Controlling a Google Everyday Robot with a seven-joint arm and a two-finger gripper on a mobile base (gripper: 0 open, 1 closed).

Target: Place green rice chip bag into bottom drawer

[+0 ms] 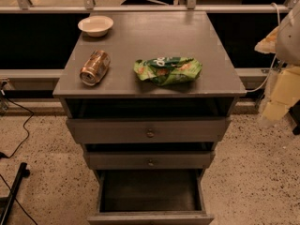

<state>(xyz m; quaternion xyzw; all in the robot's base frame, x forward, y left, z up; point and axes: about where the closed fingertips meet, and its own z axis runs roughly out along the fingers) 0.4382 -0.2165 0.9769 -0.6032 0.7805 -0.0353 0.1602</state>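
The green rice chip bag has an end farther from the gold-brown can (190, 69), and my gripper should go to that end next and close there.
The green rice chip bag (168, 70) lies crumpled on the grey cabinet top (154, 36), right of the middle and near the front edge. The bottom drawer (150, 216) is pulled out, and its dark inside shows nothing in it. My gripper (275, 102) appears as a pale yellow and white shape at the right edge of the view. It hangs beside the cabinet, about level with the cabinet top and well to the right of the bag, and touches nothing.
A gold-brown can (94, 67) lies on its side on the left of the top. A white bowl (95, 25) stands at the back left corner. The two upper knobbed drawers (149, 131) stick out slightly. Cables (21, 125) run over the floor at left.
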